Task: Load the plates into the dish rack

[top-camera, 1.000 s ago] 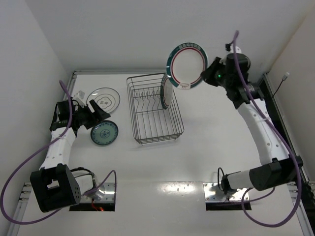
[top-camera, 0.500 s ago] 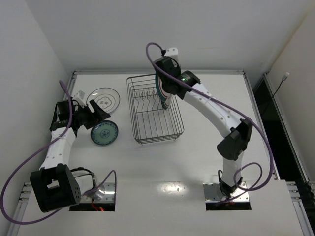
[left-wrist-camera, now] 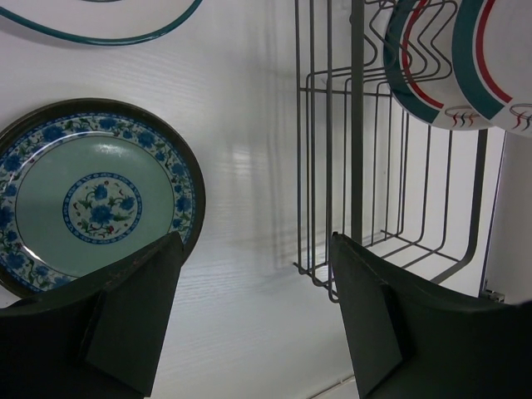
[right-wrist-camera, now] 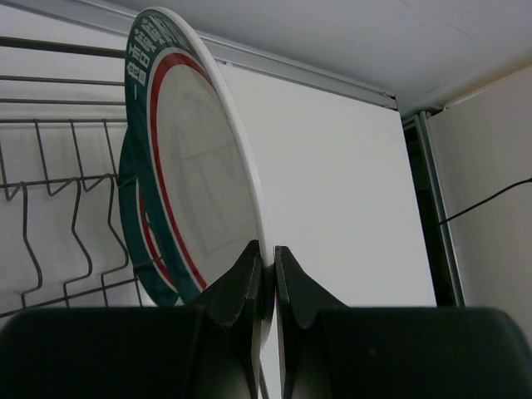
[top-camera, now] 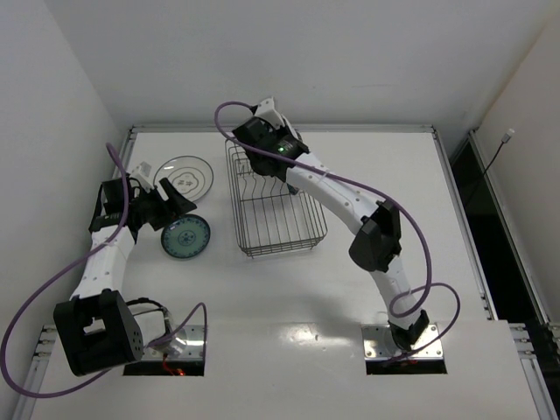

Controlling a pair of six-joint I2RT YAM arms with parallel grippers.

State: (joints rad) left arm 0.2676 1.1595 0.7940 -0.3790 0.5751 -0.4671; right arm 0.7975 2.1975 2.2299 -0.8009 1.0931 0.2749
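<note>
The robot's left gripper needs to next move to the pale dark-rimmed plate behind the teal plate and close on the pale plate's near edge (top-camera: pixel 160 190) (left-wrist-camera: pixel 27 25).
My right gripper (right-wrist-camera: pixel 268 268) is shut on the edge of a white plate with a green-red rim band (right-wrist-camera: pixel 195 174). It holds the plate upright over the dish rack (top-camera: pixel 278 229), right beside the second white banded plate (right-wrist-camera: pixel 131 218) standing among the prongs (right-wrist-camera: pixel 33 241). Both white plates show in the left wrist view (left-wrist-camera: pixel 420 79). The small teal patterned plate (top-camera: pixel 185 237) lies flat on the table left of the rack. The pale dark-rimmed plate (top-camera: pixel 185 177) lies behind it. My left gripper (left-wrist-camera: pixel 258 320) is open and empty well above the table, beside the teal plate (left-wrist-camera: pixel 91 199).
The right arm (top-camera: pixel 337 197) stretches across the rack from the right. A small white object (top-camera: pixel 140 169) lies by the right wall. White walls close the table at the back and left.
My right arm has swung the white plate from high at the back right, leftward and down into the rack beside the other white plate. The left arm has not moved.
</note>
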